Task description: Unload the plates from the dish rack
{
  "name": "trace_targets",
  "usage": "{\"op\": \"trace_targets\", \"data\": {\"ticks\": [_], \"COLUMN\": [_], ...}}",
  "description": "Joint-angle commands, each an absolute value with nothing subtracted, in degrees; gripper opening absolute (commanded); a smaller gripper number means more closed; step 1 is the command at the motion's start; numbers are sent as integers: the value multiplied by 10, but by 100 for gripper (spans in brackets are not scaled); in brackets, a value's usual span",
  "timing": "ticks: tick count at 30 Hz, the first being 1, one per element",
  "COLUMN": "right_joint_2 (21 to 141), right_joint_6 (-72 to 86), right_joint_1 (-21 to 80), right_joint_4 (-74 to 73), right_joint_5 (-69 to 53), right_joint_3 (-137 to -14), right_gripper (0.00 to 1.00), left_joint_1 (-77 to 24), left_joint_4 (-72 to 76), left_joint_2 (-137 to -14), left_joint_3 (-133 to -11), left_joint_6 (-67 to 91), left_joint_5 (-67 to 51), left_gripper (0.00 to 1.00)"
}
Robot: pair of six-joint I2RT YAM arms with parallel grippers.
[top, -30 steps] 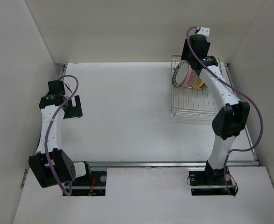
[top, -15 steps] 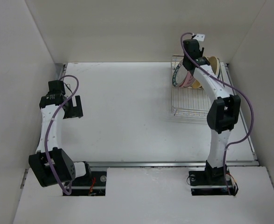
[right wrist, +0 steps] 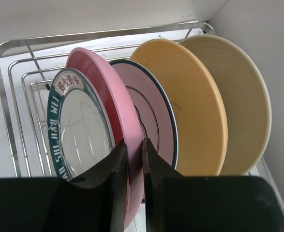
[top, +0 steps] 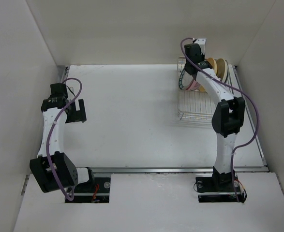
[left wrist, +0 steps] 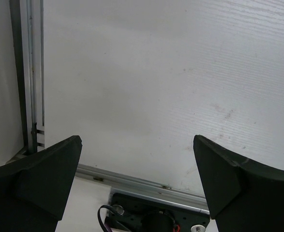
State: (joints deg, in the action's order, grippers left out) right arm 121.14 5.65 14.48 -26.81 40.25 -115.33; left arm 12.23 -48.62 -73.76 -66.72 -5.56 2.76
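Next, my right gripper lets go of the pink plate on the bare white table a little way from my left gripper (top: 114, 108).
The dish rack (right wrist: 4, 96) holds several plates upright. From left to right in the right wrist view stand a white plate with a green rim (right wrist: 79, 130), a pink plate (right wrist: 110, 106), a plate with a thin dark rim (right wrist: 154, 121), a tan-yellow plate (right wrist: 195, 111) and a cream plate (right wrist: 246, 101). My right gripper (right wrist: 134, 144) is shut on the pink plate's top rim, one finger on each face. From above, the right gripper (top: 194, 60) hangs over the far end of the rack (top: 192, 104). My left gripper (top: 77, 110) is open and holds nothing, far to the left.
The rack sits in the table's far right corner, close to the back and right walls. An aluminium rail (left wrist: 142, 181) runs along the near table edge below the left gripper (left wrist: 137, 141). White table (top: 132, 111) lies between the arms.
The right arm has swung left along the rack, off the tan plates, and its jaws have closed onto the pink plate's rim. The left arm has not moved.
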Motion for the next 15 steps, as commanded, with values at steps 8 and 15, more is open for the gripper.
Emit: {"op": "trace_targets", "data": {"ticks": [8, 15], "right_joint_2": [1110, 1067], "right_joint_6": [-60, -184], "right_joint_1": [177, 182], "right_joint_4": [-155, -79], "right_joint_5": [570, 664], "right_joint_3": [-1130, -1124], "right_gripper": [0, 0], "left_joint_1": [126, 126], "left_joint_4": [-495, -500], "left_joint_2": [-729, -717], "left_joint_3": [-670, -670], "left_joint_6": [-68, -73], "left_joint_5": [-2, -19], "left_gripper": [100, 100]}}
